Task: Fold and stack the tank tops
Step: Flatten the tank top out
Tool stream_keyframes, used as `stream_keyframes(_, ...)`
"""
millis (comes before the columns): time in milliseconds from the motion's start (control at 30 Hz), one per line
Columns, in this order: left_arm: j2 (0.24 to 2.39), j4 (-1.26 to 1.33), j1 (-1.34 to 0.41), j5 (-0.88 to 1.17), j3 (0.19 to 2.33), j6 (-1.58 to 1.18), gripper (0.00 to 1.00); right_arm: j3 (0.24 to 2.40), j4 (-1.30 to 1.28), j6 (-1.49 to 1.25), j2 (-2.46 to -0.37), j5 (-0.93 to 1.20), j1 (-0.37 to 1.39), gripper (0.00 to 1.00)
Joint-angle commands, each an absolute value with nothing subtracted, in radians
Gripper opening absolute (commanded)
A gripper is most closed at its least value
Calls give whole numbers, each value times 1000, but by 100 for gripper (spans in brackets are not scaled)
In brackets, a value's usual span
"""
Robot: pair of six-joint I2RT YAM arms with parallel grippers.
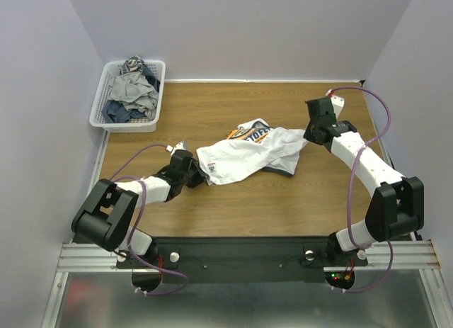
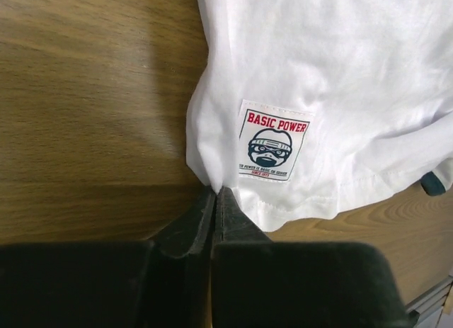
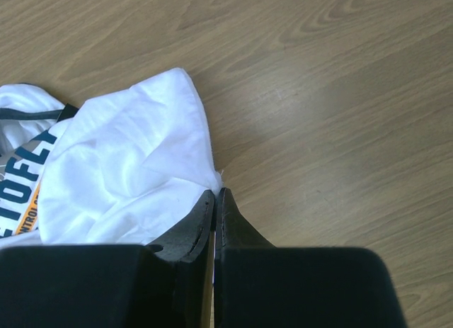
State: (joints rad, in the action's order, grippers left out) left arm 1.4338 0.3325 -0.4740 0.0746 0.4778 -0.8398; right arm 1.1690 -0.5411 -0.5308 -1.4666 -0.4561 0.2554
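Next, my right gripper puts the white tank top's hem corner down on the bare wood (image 1: pixel 313 199) between the navy trim and the table's near edge.
A white tank top (image 1: pixel 248 156) with navy trim and an orange-black chest print lies crumpled mid-table. My left gripper (image 1: pixel 201 173) is shut on its near-left hem corner; in the left wrist view the gripper (image 2: pixel 214 191) pinches white cloth (image 2: pixel 333 73) just below a "BASIC POWER" label (image 2: pixel 272 141). My right gripper (image 1: pixel 306 135) is shut on the opposite right hem corner; in the right wrist view the gripper (image 3: pixel 215 192) pinches the tip of the white cloth (image 3: pixel 134 165). Part of the print (image 3: pixel 25 176) shows at the left there.
A white mesh basket (image 1: pixel 129 122) at the far left corner holds several grey and navy garments (image 1: pixel 134 91). Bare wooden table (image 1: pixel 283 207) lies in front of and to the right of the shirt. Walls close in at the back and sides.
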Motion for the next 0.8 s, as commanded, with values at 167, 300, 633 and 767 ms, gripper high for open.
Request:
stream_keyframes(167,1283,10,-480,-40,603,-772,0,1199,-500,-509,-1411,-436,218,1)
stream_keyframes(300,1146,-129,-448,-112,751,-709,0,1227,-505,-512,-1352,-319,164,0)
stream_keyframes(633,911,-351,-426,-130,1253,-627,0,1588,-601,-546,-1148,-141,143,0)
stream_keyframes(767,890,-344,-426,-83,1458,-614,0,1794,-606,-572,-1074,-140,143,0)
